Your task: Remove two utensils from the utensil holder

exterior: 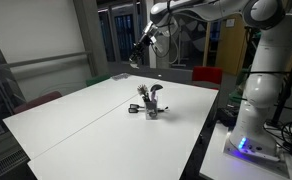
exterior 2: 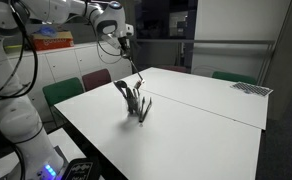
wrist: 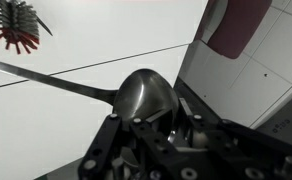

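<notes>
Next, my gripper sets the silvery spoon down and releases it on the white table (exterior: 154, 84) just behind the utensil holder, toward the far edge of the table.
The utensil holder (exterior: 152, 111) is a small cup standing upright near the middle of the white table (exterior: 86, 125), with several dark utensils (exterior: 146, 96) sticking out of it. It shows in both exterior views, but only a brush head sticking out of it shows in the wrist view (wrist: 16, 27). My gripper (exterior: 146, 42) is high above the table's far side, shut on a silvery spoon (wrist: 144, 95). The spoon's bowl sits at the jaws and its thin handle (exterior 2: 133, 68) hangs away from the gripper (exterior 2: 122, 36). The fingertips (wrist: 151, 125) are partly hidden by the spoon bowl.
A red chair (exterior: 208, 75) and a maroon chair (exterior 2: 96, 78) stand at the table's edges, with green chairs (exterior 2: 61, 92) beside them. The robot base (exterior: 251, 130) stands off the table's side. A seam runs across the tabletop (wrist: 86, 70).
</notes>
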Available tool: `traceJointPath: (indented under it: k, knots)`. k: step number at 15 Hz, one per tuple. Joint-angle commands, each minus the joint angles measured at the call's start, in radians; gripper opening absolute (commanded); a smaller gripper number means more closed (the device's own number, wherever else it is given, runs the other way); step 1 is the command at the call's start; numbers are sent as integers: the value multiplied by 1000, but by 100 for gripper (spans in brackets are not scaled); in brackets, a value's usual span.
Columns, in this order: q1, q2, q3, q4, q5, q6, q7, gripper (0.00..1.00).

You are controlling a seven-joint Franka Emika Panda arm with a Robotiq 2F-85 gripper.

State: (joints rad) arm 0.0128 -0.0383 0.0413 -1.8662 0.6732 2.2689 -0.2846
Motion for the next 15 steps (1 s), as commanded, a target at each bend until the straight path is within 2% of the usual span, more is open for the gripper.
traceJointPath:
  k: [1,3,8,15]
  knots:
    - [-21,-29,-35,-48,-99,14,184,1]
    - [-40,-15,-64,-69,-134,0,260,1]
    - [-99,77,-135,-128,-99,-5,350,1]
    - [-140,277,-161,-96,-67,32,567,1]
